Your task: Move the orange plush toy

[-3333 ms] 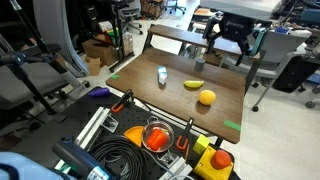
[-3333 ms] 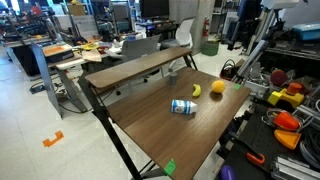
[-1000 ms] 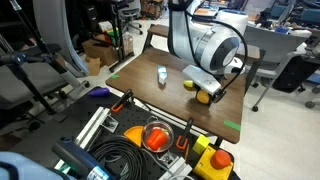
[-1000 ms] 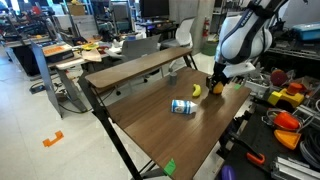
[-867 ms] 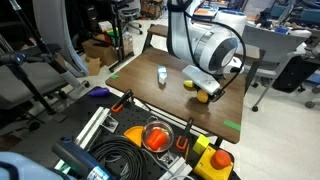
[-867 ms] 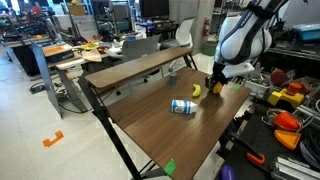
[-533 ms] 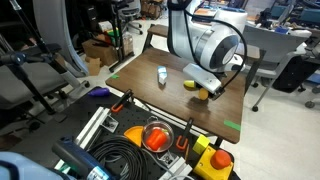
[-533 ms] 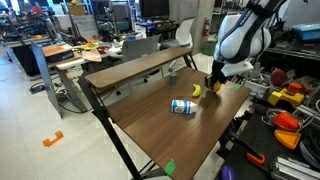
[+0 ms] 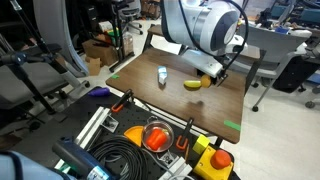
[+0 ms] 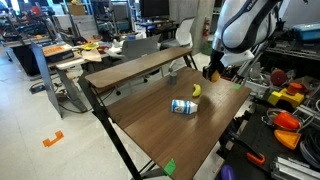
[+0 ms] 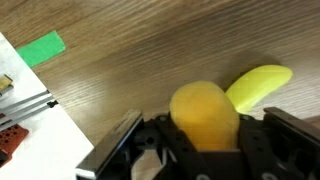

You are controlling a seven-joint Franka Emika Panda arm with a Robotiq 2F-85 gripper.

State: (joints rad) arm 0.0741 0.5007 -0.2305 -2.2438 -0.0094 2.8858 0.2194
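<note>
The robot's gripper should release the orange plush toy on the wood (image 9: 186,71) beyond the yellow banana-shaped object, on its far side from the robot's base.
The orange plush toy (image 11: 205,115) is a round yellow-orange ball that fills the middle of the wrist view, squeezed between my gripper's black fingers (image 11: 128,145). My gripper (image 11: 205,135) is shut on it and holds it a little above the wooden table (image 11: 130,70). In both exterior views the gripper (image 9: 213,70) (image 10: 211,72) hangs over the table, just to the right of the yellow banana-shaped object (image 9: 193,84) (image 10: 196,90). The toy is partly hidden by the fingers there.
A small blue-and-white carton (image 9: 162,75) (image 10: 182,106) lies mid-table. Green tape marks sit at the table's corners (image 9: 232,125) (image 10: 169,167) (image 11: 42,47). A silver bowl (image 9: 157,136), cables and tools crowd the bench beside the table (image 9: 195,115).
The gripper has shut on the orange plush toy and the arm has risen, lifting the toy off the table beside the banana shape.
</note>
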